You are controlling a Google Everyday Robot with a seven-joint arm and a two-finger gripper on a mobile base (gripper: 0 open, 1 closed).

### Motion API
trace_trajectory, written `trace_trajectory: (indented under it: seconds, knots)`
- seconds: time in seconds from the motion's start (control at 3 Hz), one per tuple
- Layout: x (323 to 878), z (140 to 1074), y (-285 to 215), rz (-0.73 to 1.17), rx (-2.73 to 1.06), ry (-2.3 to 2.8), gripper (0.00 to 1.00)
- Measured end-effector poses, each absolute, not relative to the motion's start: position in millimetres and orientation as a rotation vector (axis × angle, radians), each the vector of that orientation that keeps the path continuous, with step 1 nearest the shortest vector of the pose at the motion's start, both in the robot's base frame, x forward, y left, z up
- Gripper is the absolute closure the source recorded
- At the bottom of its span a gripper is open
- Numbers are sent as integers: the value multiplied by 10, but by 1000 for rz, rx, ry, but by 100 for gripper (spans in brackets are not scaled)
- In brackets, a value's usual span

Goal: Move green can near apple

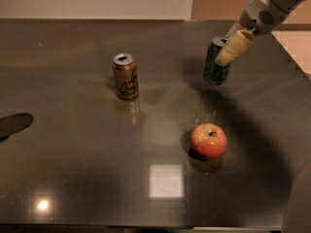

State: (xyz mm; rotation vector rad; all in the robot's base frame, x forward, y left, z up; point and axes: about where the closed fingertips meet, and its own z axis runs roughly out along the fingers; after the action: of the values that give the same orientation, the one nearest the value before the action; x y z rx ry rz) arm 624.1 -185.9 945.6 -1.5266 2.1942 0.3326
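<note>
I need to let go of the green can close beside the red apple [246, 141], on its right side, with my gripper. The can is now at the back of the table.
The green can [214, 67] is at the back right of the dark table [73, 169], slightly tilted. My gripper [224, 53] comes in from the upper right and is shut on the can's upper part. One cream finger [234, 47] lies across the can's right side and the other is hidden behind it. I cannot tell whether the can touches the table. The red apple [208, 141] sits on the table well in front of the can, apart from it.
A tan-orange can [126, 76] with script lettering stands upright left of the green can. A dark flat object [14, 124] lies at the left edge. The table's right edge [291, 62] runs just beyond the gripper. My pale body [300, 203] fills the lower right corner.
</note>
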Motion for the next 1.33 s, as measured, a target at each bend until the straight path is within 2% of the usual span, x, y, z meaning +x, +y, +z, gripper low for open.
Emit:
trace_trajectory:
  seconds: [0.67,1.33]
  knots:
    - [5426,9550,-2157,384,-1654,2118,100]
    - [4785,9379,-2231,454,-1790,2034,100]
